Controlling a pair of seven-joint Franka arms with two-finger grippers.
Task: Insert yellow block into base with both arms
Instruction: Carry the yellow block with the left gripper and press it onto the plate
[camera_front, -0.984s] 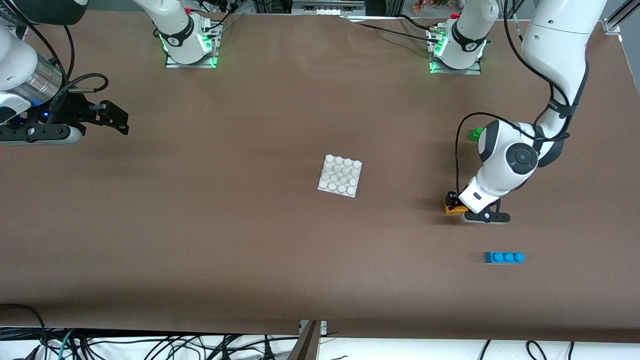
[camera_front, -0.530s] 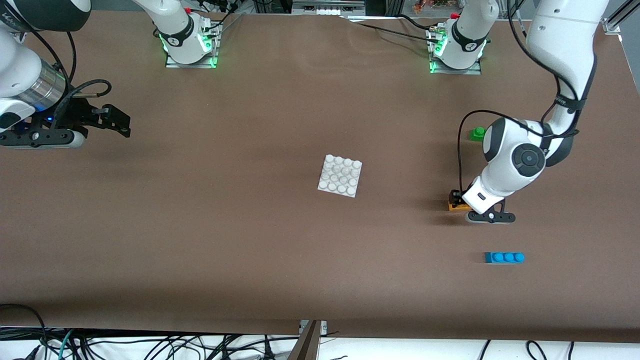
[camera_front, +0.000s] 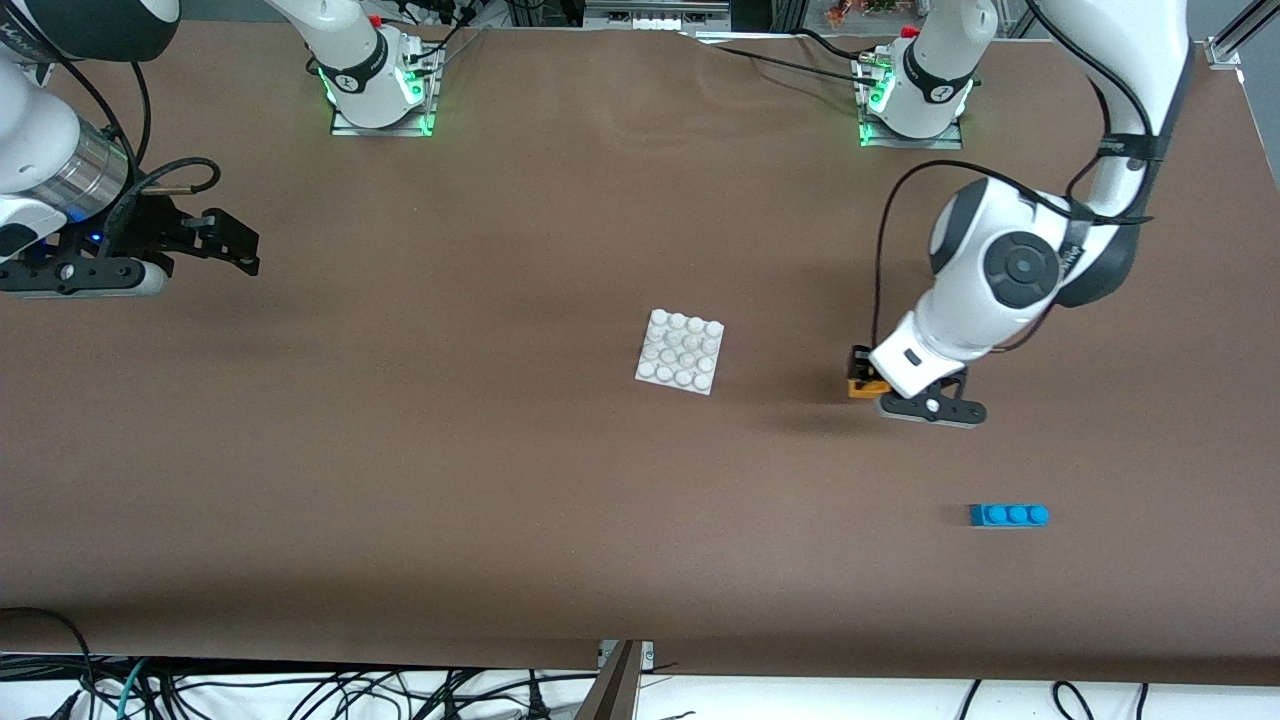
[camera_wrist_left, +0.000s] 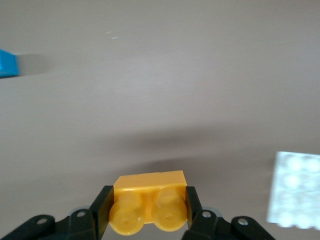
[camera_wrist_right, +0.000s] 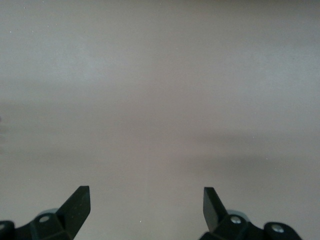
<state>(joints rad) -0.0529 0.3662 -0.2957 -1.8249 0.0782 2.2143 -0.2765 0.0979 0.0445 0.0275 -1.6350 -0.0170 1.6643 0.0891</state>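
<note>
Next, my left gripper lets go of the yellow block on the white base's middle studs (camera_front: 684, 337) (camera_wrist_left: 312, 204), toward the edge that faces the arm bases.
The yellow block (camera_wrist_left: 148, 200), studs facing the left wrist camera, is clamped between the black fingers (camera_wrist_left: 102, 212) of my left gripper (camera_wrist_left: 147, 207), which is shut on it. In the front view this gripper (camera_front: 862, 380) holds the yellow block (camera_front: 858, 388) up over bare table, toward the left arm's end from the base (camera_front: 681, 351). The white studded base (camera_wrist_left: 295, 195) lies flat mid-table with nothing on it. My right gripper (camera_front: 235, 240) waits open over the right arm's end of the table; the right wrist view shows its gripper (camera_wrist_right: 146, 200) with only tabletop between the fingers.
A blue three-stud brick (camera_front: 1008, 515) lies nearer the front camera than the left gripper, and its end shows in the left wrist view (camera_wrist_left: 7, 63). The two arm bases with green lights (camera_front: 380, 95) (camera_front: 910, 100) stand along the table's edge farthest from the front camera.
The left gripper has lifted the yellow block off the table and carried it toward the base. The right arm has barely moved.
</note>
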